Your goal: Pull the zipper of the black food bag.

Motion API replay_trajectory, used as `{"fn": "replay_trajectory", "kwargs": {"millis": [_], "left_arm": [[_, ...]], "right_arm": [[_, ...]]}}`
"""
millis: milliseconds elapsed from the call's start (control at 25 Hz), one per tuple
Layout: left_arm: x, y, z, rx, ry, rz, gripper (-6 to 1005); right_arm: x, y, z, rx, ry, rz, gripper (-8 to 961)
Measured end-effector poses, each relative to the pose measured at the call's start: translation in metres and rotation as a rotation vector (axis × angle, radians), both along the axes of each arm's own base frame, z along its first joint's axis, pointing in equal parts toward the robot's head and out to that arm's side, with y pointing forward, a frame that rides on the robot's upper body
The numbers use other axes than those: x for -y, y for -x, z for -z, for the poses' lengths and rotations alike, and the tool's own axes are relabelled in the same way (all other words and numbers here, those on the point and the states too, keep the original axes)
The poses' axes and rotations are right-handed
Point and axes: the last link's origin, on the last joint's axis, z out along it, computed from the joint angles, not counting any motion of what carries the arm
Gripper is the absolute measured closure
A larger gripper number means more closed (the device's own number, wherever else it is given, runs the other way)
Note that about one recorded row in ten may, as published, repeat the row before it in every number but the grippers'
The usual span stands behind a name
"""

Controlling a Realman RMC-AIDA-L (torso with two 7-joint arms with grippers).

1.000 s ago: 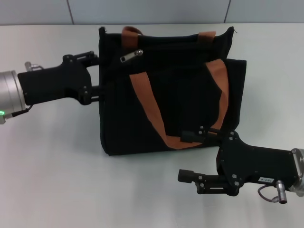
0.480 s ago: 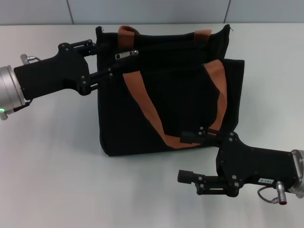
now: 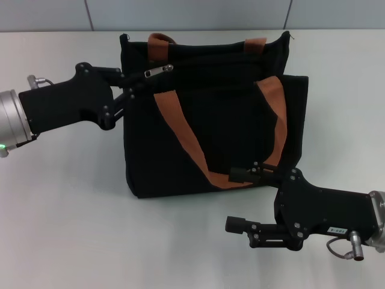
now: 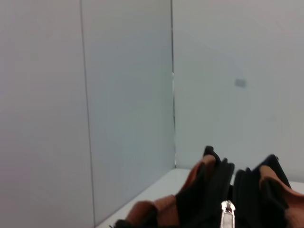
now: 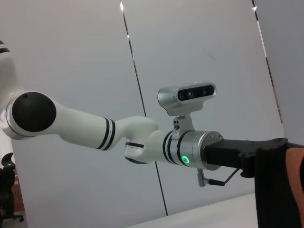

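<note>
I should take the bag's upper corner (image 3: 127, 48) with my left gripper and bring the zipper pull toward my right gripper, as the pull sits far away from that right gripper.
The black food bag (image 3: 210, 126) lies on the white table, its brown-orange handles (image 3: 180, 126) across its front. The silver zipper (image 3: 157, 71) pull lies on the track near the bag's upper left corner. My left gripper (image 3: 132, 84) reaches in from the left and sits at that corner, just left of the pull. The left wrist view looks along the bag's top (image 4: 213, 190), with the pull (image 4: 228, 214) close below. My right gripper (image 3: 239, 198) is open at the bag's lower right edge, one finger (image 3: 243, 174) against the handle.
The white table (image 3: 72, 211) extends left of and in front of the bag. A grey panelled wall (image 3: 180, 13) stands behind it. The right wrist view shows my left arm (image 5: 142, 137) and the bag's edge (image 5: 270, 194).
My left gripper has moved up slightly at the bag's upper left corner, closer to the pull. The bag's top edge shifted a little left. The right arm has not moved.
</note>
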Motion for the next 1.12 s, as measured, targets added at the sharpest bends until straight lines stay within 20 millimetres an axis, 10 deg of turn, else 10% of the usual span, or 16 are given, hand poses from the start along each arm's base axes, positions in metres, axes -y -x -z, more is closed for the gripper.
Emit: {"fn": "replay_trajectory", "kwargs": {"millis": [120, 360, 680, 1120], "left_arm": [[-0.0012, 0.0006, -0.0001, -0.001, 0.021, -0.032, 803], [-0.0018, 0.0029, 0.0006, -0.035, 0.042, -0.047, 698], [-0.005, 0.0022, 0.0019, -0.052, 0.049, -0.062, 276], [-0.0062, -0.0002, 0.0016, -0.057, 0.014, -0.024, 320]], "right_arm": [[-0.0006, -0.0007, 0.0005, 0.006, -0.002, 0.004, 174], [-0.0011, -0.0009, 0.0008, 0.009, -0.004, 0.005, 176], [-0.0039, -0.0001, 0.0016, 0.017, -0.007, 0.004, 178], [-0.0046, 0.0, 0.0015, 0.017, -0.011, 0.006, 182]]}}
